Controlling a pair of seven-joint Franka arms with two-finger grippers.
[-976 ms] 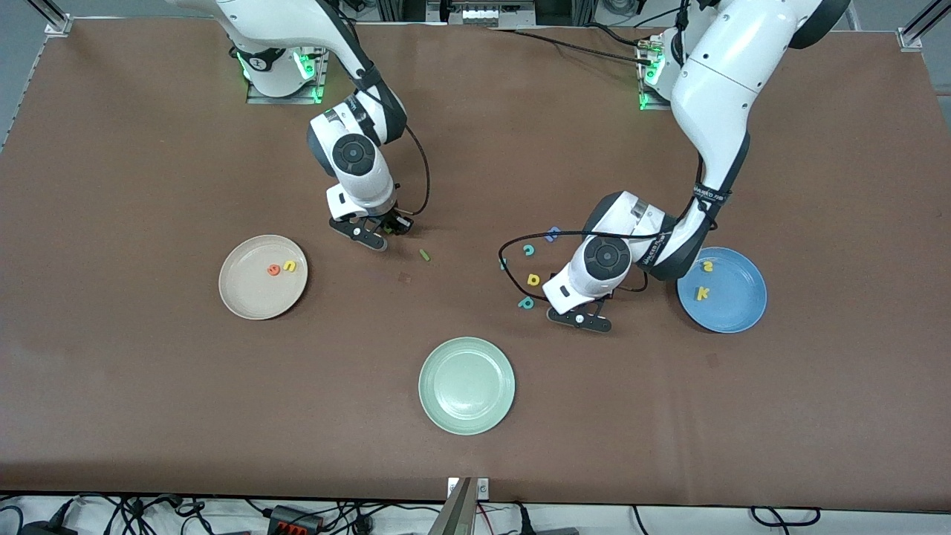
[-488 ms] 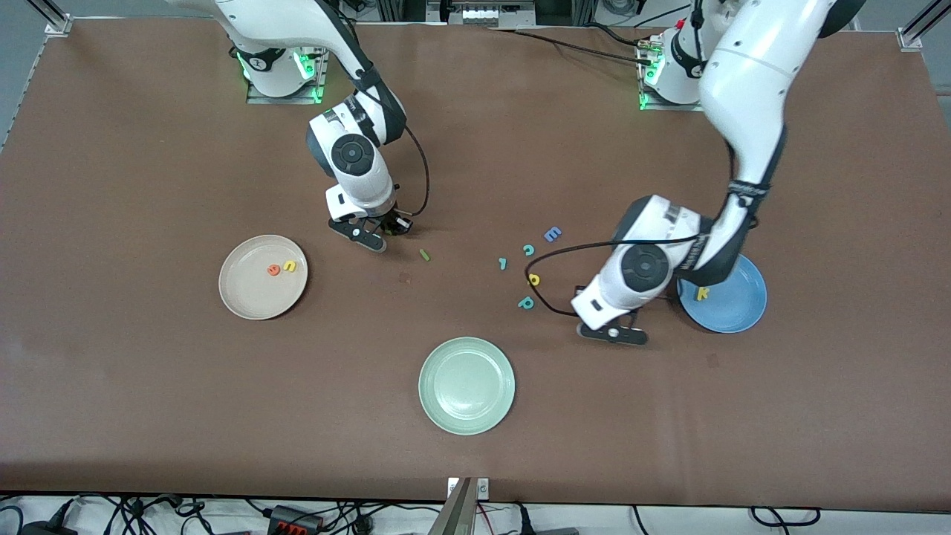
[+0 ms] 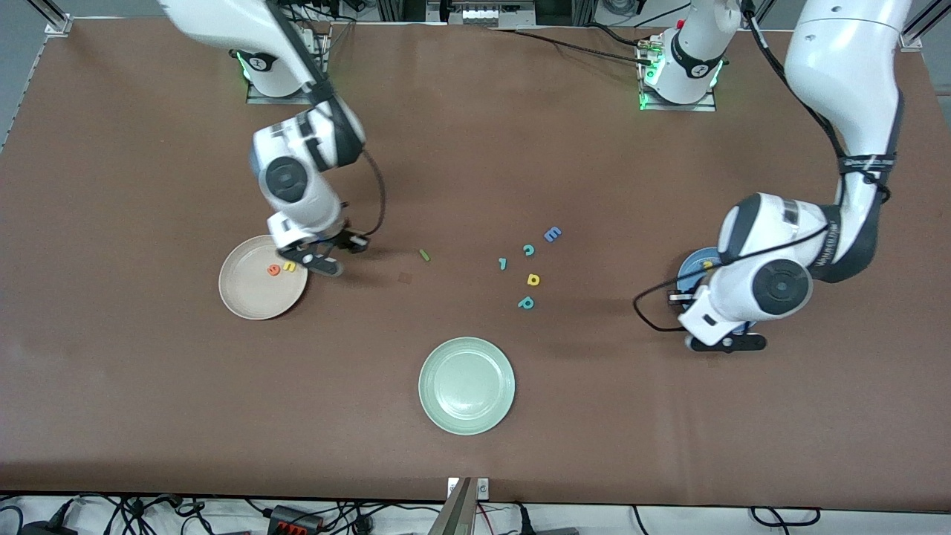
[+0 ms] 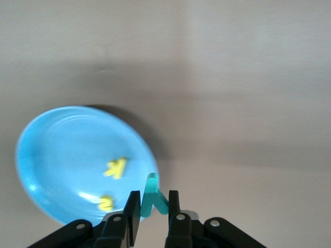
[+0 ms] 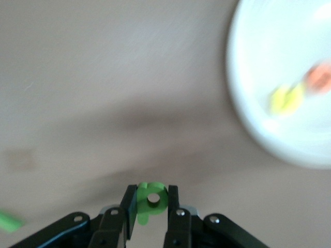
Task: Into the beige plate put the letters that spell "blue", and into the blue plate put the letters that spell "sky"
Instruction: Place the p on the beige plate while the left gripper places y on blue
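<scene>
My right gripper should set the green b in the beige plate (image 3: 252,271), beside the orange e, opposite the yellow u.
The right gripper (image 3: 327,258) hangs over the table just beside the beige plate (image 3: 249,299), shut on the green b (image 5: 151,202). On that plate lie the orange e (image 3: 273,270) and the yellow u (image 3: 289,266). The thin green l (image 3: 424,255) lies on the table near the middle. Over the rim of the blue plate (image 4: 77,155), the left gripper (image 4: 153,209) is shut on the teal y (image 4: 153,198). The yellow k (image 4: 116,167) and yellow s (image 4: 106,202) rest in the blue plate. In the front view the left arm hides most of the blue plate (image 3: 697,261).
A pale green plate (image 3: 466,385) sits near the table's front edge. Loose letters lie mid-table: a blue E (image 3: 552,234), a teal c (image 3: 528,250), a small teal piece (image 3: 503,263), a yellow a-like letter (image 3: 533,279) and a teal p (image 3: 526,302).
The left arm swung from the loose letters to the blue plate, carrying the teal y. The right arm lifted the green b off the table and carried it to the beige plate's edge.
</scene>
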